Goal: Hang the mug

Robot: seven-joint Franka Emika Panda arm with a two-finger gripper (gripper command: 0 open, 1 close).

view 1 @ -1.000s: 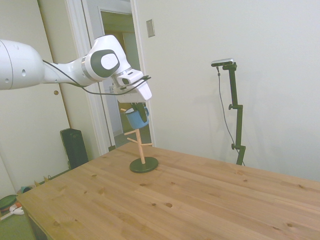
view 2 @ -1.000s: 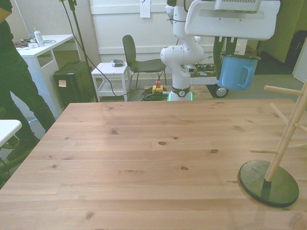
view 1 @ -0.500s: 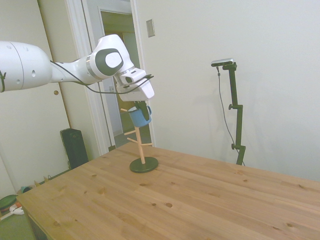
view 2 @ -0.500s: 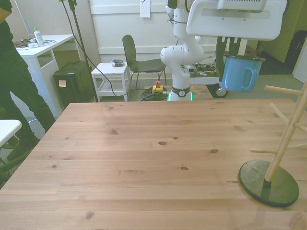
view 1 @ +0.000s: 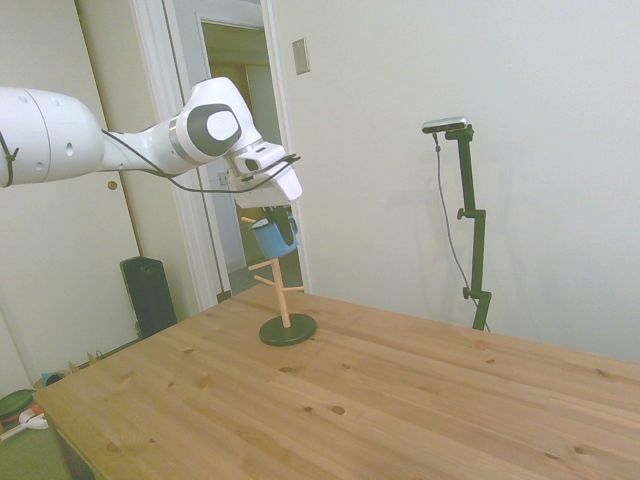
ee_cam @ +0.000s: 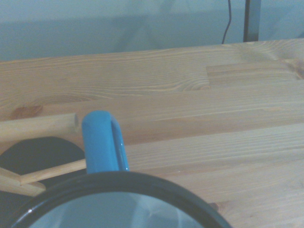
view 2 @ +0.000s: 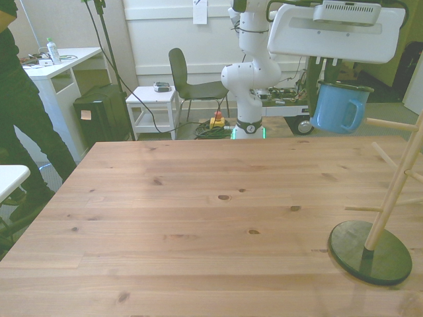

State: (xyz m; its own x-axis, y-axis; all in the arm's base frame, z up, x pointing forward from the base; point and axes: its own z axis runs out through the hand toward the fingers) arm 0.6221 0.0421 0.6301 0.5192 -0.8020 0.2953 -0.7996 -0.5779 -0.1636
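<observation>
Next, my gripper releases the light-blue mug, now hanging upright in the air, with its handle hanging on the upper peg of the wooden mug tree (view 1: 285, 254) (ee_cam: 42, 128).
The light-blue mug (view 2: 334, 109) with a dark rim hangs upright in the air, and my gripper (view 2: 332, 80) is shut on its rim from above. Its handle (view 2: 357, 113) points to the front view's right and sits just beside the tip of the upper peg (view 2: 390, 123) of the wooden mug tree (view 2: 395, 188). In the side view the mug (view 1: 267, 239) is level with the top of the tree (view 1: 277, 285), under the gripper (view 1: 277, 221). The wrist view shows the handle (ee_cam: 99, 142) next to the peg end (ee_cam: 47, 126).
The tree stands on a dark round base (view 2: 370, 253) near the table's front right corner in the front view. A person (view 2: 23, 105) stands off the table's left side there. A chair (view 2: 192, 82) and a small white cart (view 2: 155, 105) lie beyond the far edge.
The gripper has carried the mug to the front view's right and slightly down. Its handle has come up to the tip of the upper peg.
</observation>
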